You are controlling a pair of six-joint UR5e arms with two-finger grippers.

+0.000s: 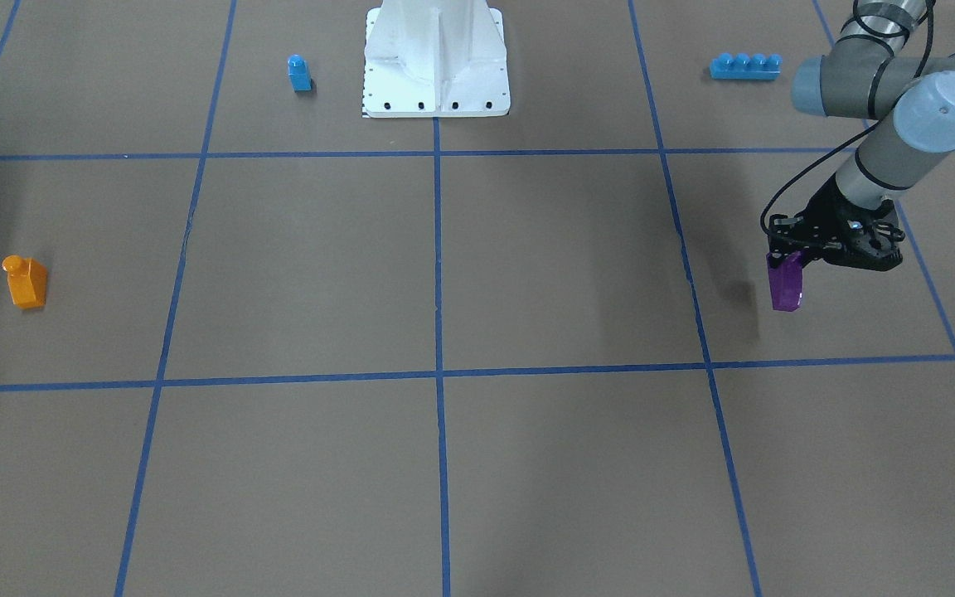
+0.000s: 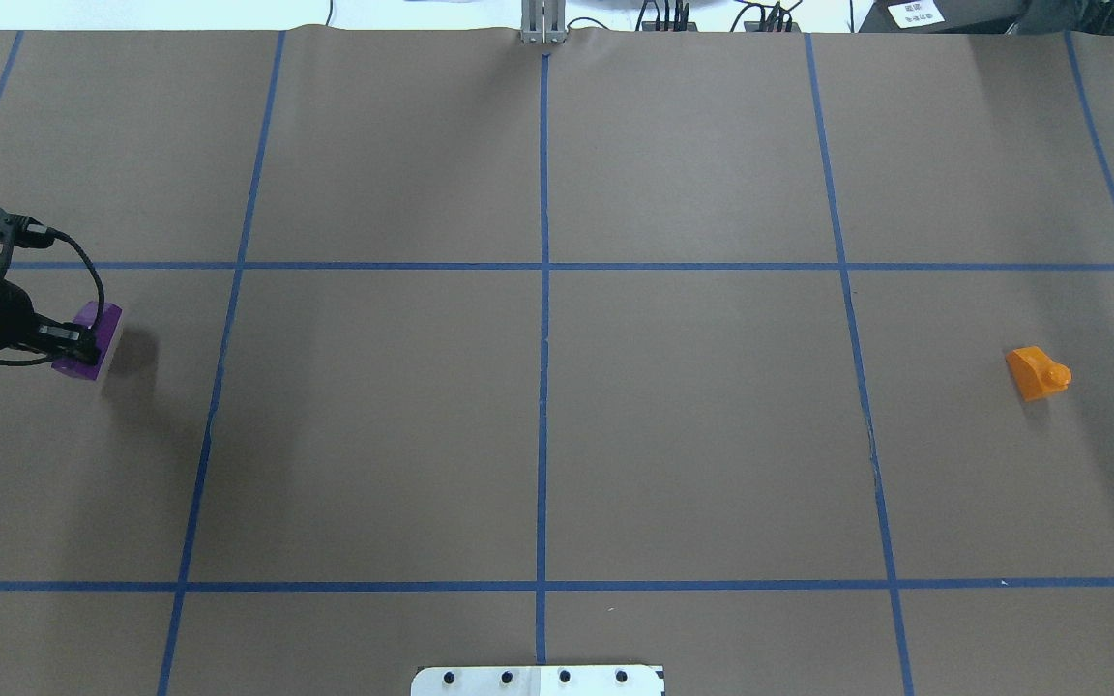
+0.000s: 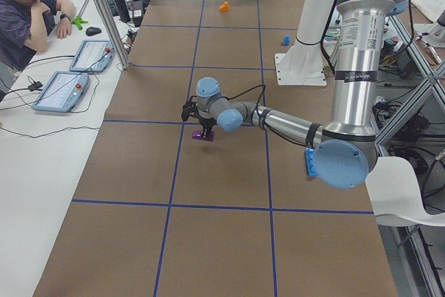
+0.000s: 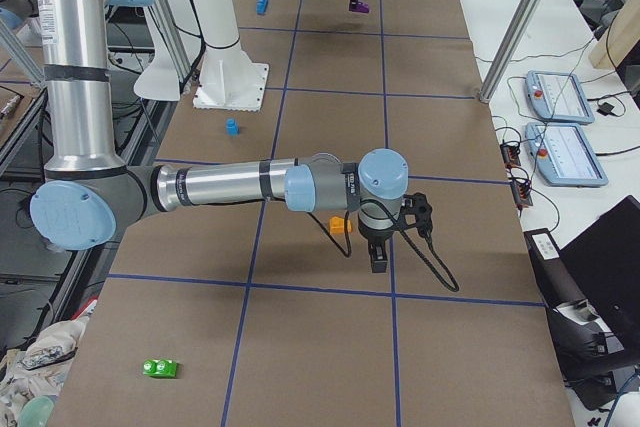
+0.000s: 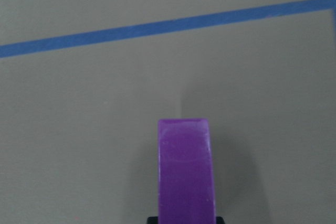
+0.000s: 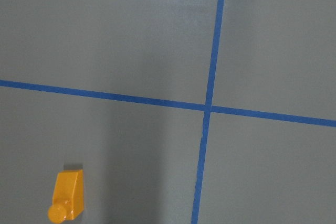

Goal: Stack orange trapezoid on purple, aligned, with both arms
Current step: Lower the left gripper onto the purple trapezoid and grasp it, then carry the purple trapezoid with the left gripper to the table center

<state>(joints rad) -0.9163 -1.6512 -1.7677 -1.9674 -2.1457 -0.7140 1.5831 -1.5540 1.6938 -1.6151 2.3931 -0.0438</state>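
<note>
The left gripper needs to release the purple block on the middle blue line (image 1: 434, 332) near the line's crossing farthest from the white robot base.
My left gripper (image 1: 794, 259) is shut on the purple block (image 1: 786, 286) and holds it just above the table near the left end. They also show in the overhead view, gripper (image 2: 69, 338) and block (image 2: 93, 333), and the block fills the lower middle of the left wrist view (image 5: 186, 171). The orange trapezoid (image 2: 1036, 372) rests alone on the table at the right end (image 1: 26, 282). My right gripper (image 4: 378, 257) shows only in the exterior right view, above and beside the orange block (image 4: 342, 225); I cannot tell if it is open. The right wrist view has the orange block (image 6: 68, 195) far below.
A small blue one-stud block (image 1: 299, 73) sits near the white robot base (image 1: 436, 66). A long blue four-stud brick (image 1: 745, 66) lies behind my left arm. A green block (image 4: 160, 368) lies near the right end. An operator (image 3: 24, 12) sits at the side table.
</note>
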